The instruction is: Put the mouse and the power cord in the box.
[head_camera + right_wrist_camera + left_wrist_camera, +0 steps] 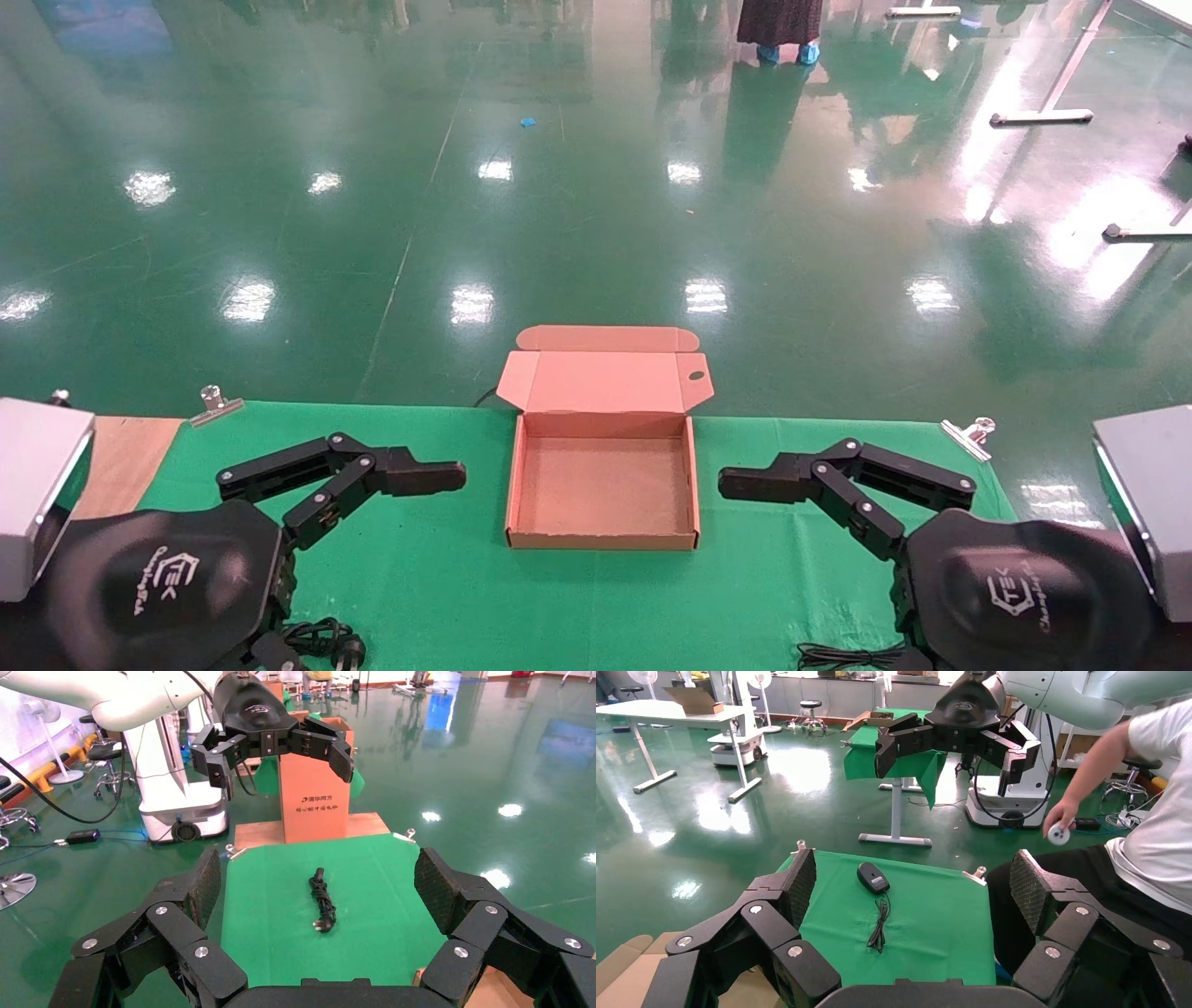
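The next move for my left gripper is to go over to the power cord and close on its bundle's wrapped middle (304,636), behind the plug.
The box (601,485) stands open in the middle of the green table, its lid flap folded back and its inside bare. My left gripper (916,881) hovers open to the left of the box, one of its fingers (438,477) pointing at it. My right gripper (321,881) mirrors it on the box's right side, open, with a finger (759,483) toward the box. The mouse (873,877) lies on the cloth at the right end, its thin cable (847,657) peeking out under the right wrist. The power cord (322,899) lies coiled at the left end, plug (346,652) showing.
The green cloth (447,578) is clipped at the back corners (216,403) (968,433). Grey housings (37,485) (1150,494) flank the table. A tall brown carton (315,790) stands beyond the left end. A seated person (1144,811) is past the right end.
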You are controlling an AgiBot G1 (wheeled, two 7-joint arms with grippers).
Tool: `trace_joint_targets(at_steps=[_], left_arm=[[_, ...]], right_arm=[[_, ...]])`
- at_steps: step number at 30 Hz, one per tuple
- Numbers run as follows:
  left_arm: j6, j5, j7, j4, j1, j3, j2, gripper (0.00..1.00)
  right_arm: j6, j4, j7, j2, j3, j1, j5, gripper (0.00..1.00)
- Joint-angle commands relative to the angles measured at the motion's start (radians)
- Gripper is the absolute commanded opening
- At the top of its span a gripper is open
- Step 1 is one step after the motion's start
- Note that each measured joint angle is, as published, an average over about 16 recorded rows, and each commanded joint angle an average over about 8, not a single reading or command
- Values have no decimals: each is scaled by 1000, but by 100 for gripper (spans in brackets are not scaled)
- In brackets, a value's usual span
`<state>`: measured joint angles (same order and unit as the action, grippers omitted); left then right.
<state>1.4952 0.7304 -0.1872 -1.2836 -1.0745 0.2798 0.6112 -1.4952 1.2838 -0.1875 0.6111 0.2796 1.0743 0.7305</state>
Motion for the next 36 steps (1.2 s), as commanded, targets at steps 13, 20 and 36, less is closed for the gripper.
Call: trace_joint_targets(at_steps=[13,20,36], left_arm=[[0,0,0,0,0,0,0,100],[0,0,0,0,0,0,0,100],[7,34,10,-7,-2,11,-9,100]], right_arm=[[0,0,0,0,0,0,0,100],[0,0,0,0,0,0,0,100],[-9,5,2,-10,15,12,40,100]])
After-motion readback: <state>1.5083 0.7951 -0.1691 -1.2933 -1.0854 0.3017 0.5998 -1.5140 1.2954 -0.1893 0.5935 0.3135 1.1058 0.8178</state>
